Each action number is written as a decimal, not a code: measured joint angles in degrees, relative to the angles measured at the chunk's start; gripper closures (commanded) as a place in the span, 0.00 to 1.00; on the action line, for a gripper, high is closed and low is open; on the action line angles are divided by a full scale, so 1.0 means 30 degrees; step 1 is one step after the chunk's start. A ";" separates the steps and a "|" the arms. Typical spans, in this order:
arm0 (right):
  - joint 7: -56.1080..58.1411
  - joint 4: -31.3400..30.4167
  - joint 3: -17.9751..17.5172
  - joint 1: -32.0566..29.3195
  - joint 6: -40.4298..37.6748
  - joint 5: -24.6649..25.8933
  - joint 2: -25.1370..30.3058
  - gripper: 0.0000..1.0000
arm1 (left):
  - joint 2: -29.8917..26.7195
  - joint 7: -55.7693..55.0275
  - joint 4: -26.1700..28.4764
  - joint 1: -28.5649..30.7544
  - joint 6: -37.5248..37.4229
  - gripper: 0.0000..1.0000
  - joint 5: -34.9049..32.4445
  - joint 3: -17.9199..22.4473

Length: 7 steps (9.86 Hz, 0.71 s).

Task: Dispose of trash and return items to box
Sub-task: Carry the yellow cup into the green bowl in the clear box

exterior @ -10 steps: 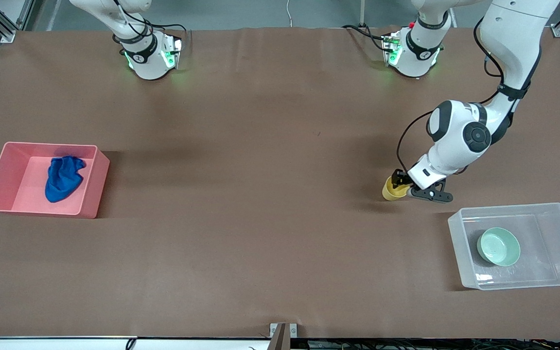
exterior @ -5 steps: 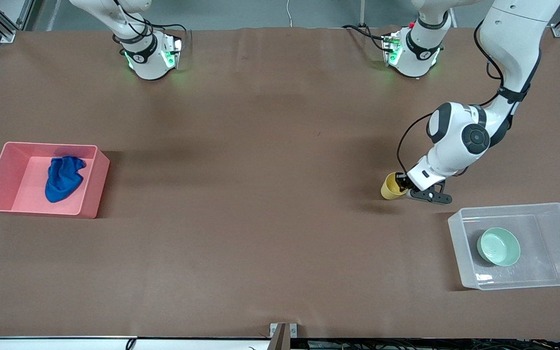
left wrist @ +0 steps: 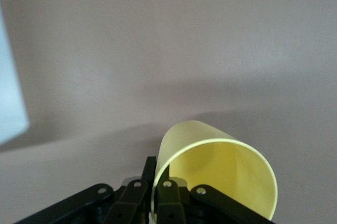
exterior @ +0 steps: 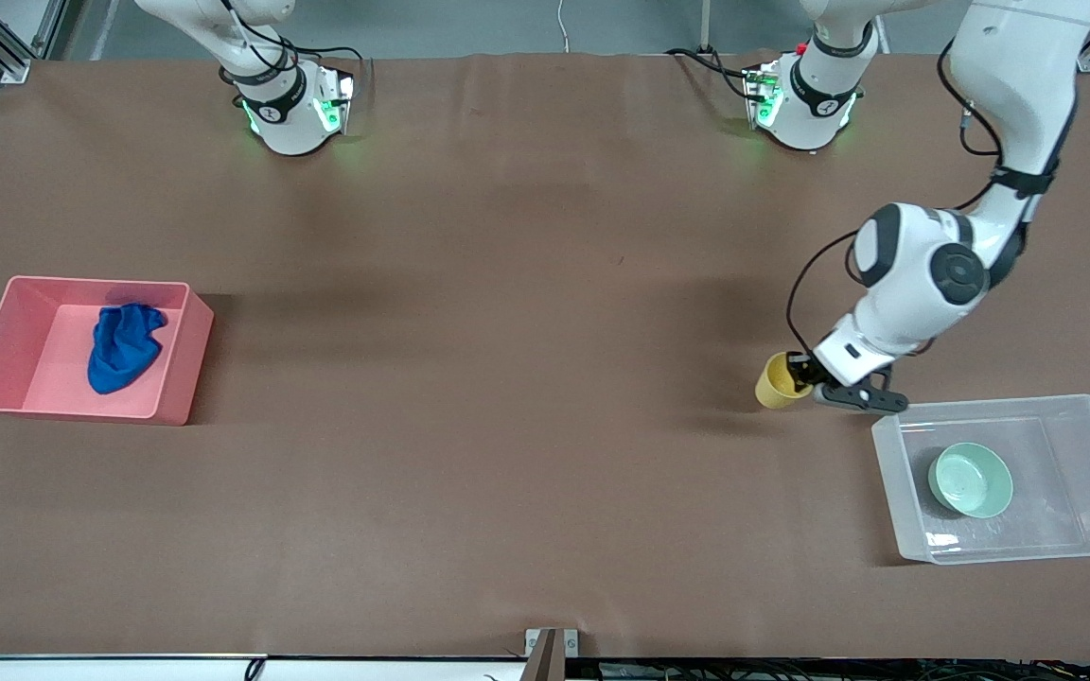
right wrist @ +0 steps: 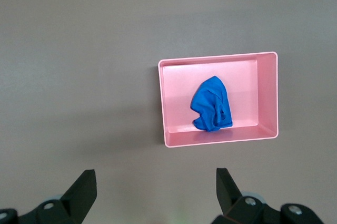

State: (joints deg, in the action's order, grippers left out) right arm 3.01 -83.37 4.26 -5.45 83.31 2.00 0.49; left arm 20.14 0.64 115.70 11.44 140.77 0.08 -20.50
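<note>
The robot's left gripper should release the yellow cup inside the mint-green bowl [exterior: 976,466] in the clear box.
My left gripper [exterior: 799,380] is shut on the rim of the yellow cup [exterior: 777,380] and holds it tilted above the table, beside the clear box [exterior: 890,445]. In the left wrist view the cup [left wrist: 216,174] has one finger inside and one outside its wall, pinched at my gripper [left wrist: 157,182]. The mint-green bowl [exterior: 970,480] lies in the clear box. The blue rag [exterior: 123,346] lies in the pink bin [exterior: 181,364], also seen in the right wrist view [right wrist: 212,104]. My right gripper [right wrist: 156,192] is open and empty, high over the table, waiting.
The pink bin [right wrist: 266,95] stands at the right arm's end of the table. The clear box stands at the left arm's end, near the front camera. A corner of the box shows pale in the left wrist view [left wrist: 10,92].
My left gripper has carried the yellow cup toward the clear box and a little nearer the front camera. The right arm has not moved.
</note>
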 measured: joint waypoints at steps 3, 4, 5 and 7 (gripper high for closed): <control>0.0000 -0.0010 0.0009 0.0000 0.0000 0.0000 -0.0004 0.00 | 0.0582 0.1891 -0.5814 0.1240 -0.5202 1.00 -0.0174 0.0255; 0.0000 -0.0010 0.0008 0.0000 0.0001 0.0000 -0.0004 0.00 | 0.1496 0.2972 -0.7877 0.1912 -0.6316 1.00 -0.0470 0.0308; 0.0000 -0.0010 0.0007 0.0001 0.0001 -0.0001 -0.0005 0.00 | 0.2668 0.4291 -0.9776 0.2662 -0.7173 1.00 -0.0731 0.0358; 0.0000 -0.0011 0.0019 0.0000 0.0001 -0.0001 -0.0005 0.00 | 0.5020 0.7299 -1.2329 0.4027 -0.7611 1.00 -0.1135 0.0739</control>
State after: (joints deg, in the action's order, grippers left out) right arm 3.01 -83.40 4.31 -5.45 83.31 2.00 0.48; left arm 35.20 22.53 78.71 23.52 117.94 -3.32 -18.29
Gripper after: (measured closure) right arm 0.000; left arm 0.965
